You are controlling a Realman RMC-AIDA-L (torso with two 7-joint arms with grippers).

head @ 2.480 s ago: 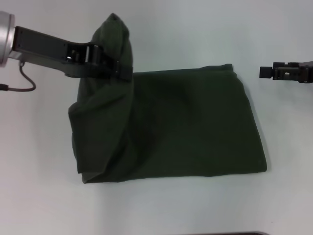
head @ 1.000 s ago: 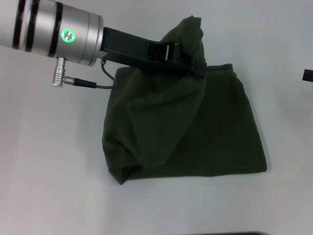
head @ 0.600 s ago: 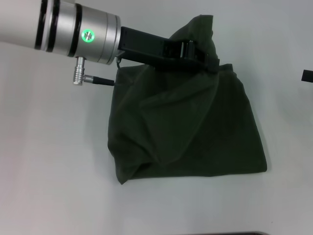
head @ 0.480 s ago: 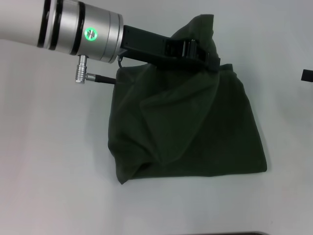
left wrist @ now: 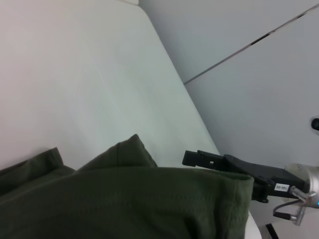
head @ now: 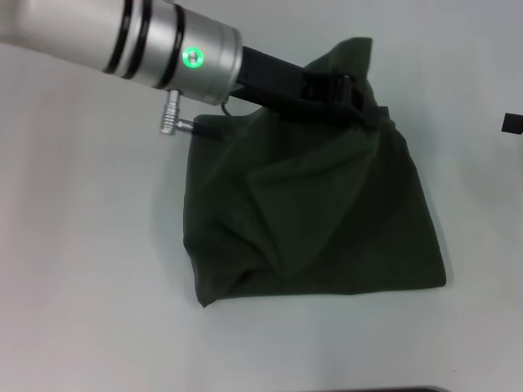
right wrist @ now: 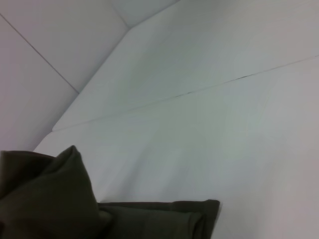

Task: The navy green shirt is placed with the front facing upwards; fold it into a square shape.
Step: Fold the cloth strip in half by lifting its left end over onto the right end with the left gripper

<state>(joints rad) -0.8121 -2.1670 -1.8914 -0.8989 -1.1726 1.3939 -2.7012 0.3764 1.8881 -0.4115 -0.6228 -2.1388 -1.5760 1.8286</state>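
Next, my left gripper lets go of the shirt's bunched cloth at the shirt's far corner on my right gripper's side (head: pixel 409 122).
The navy green shirt (head: pixel 327 220) lies folded on the white table, plain green side up, with no lettering showing. My left gripper (head: pixel 364 110) reaches in from the upper left and is shut on a bunch of the shirt's cloth near its far right corner. A peak of that cloth (head: pixel 357 53) stands up behind the fingers, and a loose fold drapes from it down to the near left corner. The left wrist view shows the shirt (left wrist: pixel 124 199) close below it. My right gripper (head: pixel 513 122) sits at the far right edge, apart from the shirt (right wrist: pixel 50 199).
The bare white table (head: pixel 82 286) surrounds the shirt on all sides. The left arm's silver wrist with its green light (head: pixel 193 56) and a cable plug (head: pixel 170 122) hang over the table's far left. In the left wrist view, the right gripper (left wrist: pixel 209 159) shows beyond the cloth.
My left gripper has carried the held cloth rightward across the shirt, from its far left side to near its far right corner. The right gripper has drawn back to the right edge.
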